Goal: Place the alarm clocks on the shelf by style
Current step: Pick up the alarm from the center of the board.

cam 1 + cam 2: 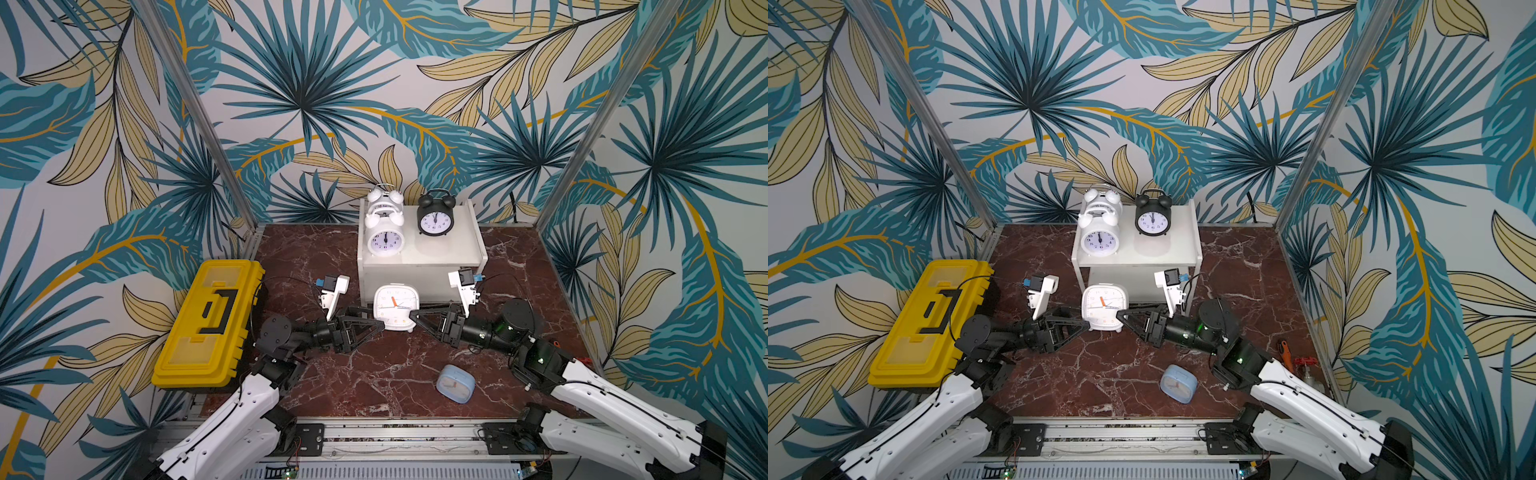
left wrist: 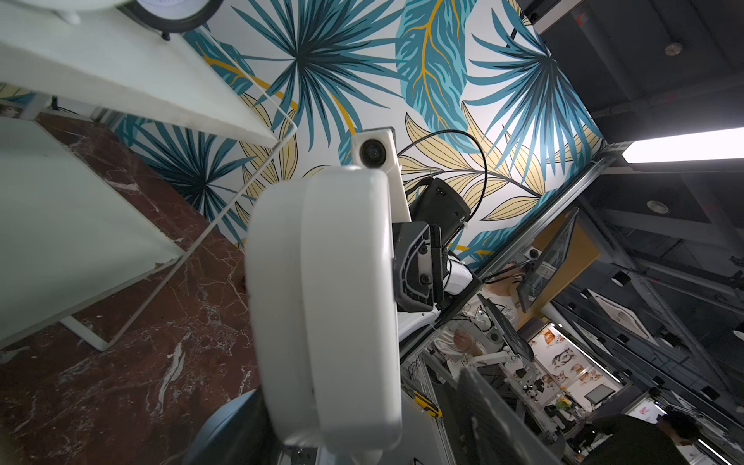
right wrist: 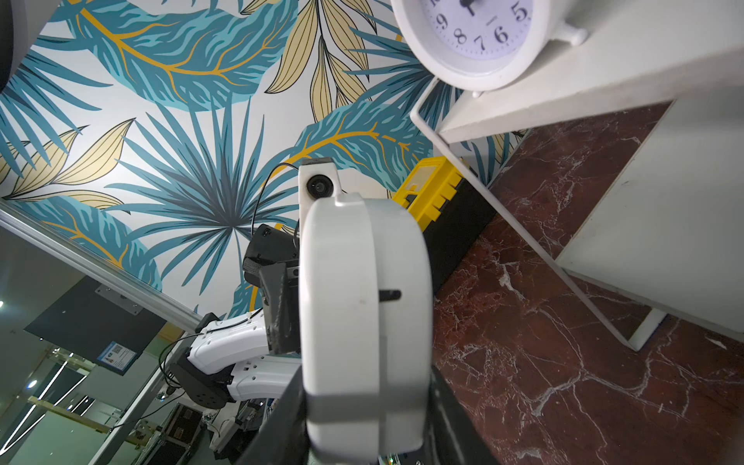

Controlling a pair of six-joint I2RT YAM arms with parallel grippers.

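Note:
My right gripper's finger reaches over the white rounded-square clock's face, so next my left gripper steadies the clock while my right gripper takes the clock's lower corner [image 1: 412,327].
A white rounded-square alarm clock [image 1: 395,305] hangs upright in front of the shelf [image 1: 461,245], between both grippers. My right gripper [image 1: 415,313] is shut on its right end, a finger on each face in the right wrist view [image 3: 362,322]. My left gripper [image 1: 378,318] is open around its left end; in the left wrist view [image 2: 326,302] one finger stands off the clock. Two white twin-bell clocks [image 1: 385,239] [image 1: 386,199] and a black one [image 1: 435,216] stand on the shelf's top board. A light-blue clock [image 1: 455,383] lies on the marble floor.
A yellow toolbox [image 1: 208,328] lies at the left, close to the left arm. Small hand tools [image 1: 1291,361] lie by the right wall. Patterned walls close in three sides, and a metal rail [image 1: 395,432] runs along the front.

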